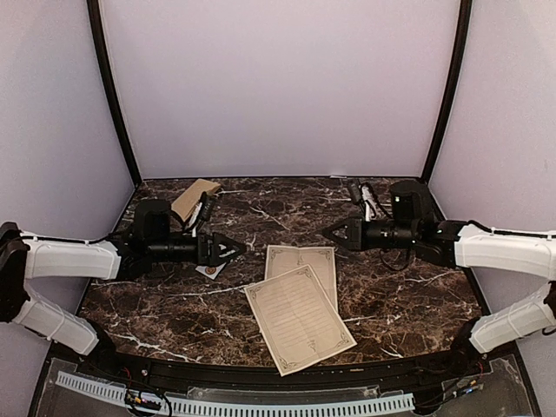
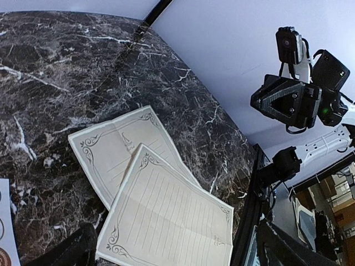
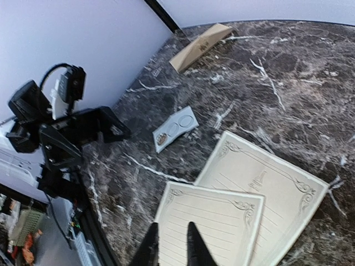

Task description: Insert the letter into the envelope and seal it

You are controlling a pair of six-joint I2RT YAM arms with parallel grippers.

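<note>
The far corner (image 1: pixel 249 291) (image 2: pixel 102 250) of the near letter sheet, the corner closest to the sticker card, should be grabbed next by my left gripper.
Two cream lined letter sheets overlap mid-table: the near one (image 1: pixel 300 318) lies partly over the far one (image 1: pixel 306 260). Both show in the left wrist view (image 2: pixel 169 213) and the right wrist view (image 3: pixel 213 221). The tan envelope (image 1: pixel 193 198) lies at the back left, behind my left arm, and is also in the right wrist view (image 3: pixel 199 46). My left gripper (image 1: pixel 233 249) hovers left of the sheets, wide open and empty (image 2: pixel 177 259). My right gripper (image 1: pixel 331 233) hovers right of them, its jaws a little apart and empty (image 3: pixel 171 244).
A small white sticker card with circles (image 1: pixel 211 270) lies under my left gripper and shows in the right wrist view (image 3: pixel 175 128). The dark marble table (image 1: pixel 408 295) is walled at the back and sides, with a black raised front rim (image 1: pixel 261 375).
</note>
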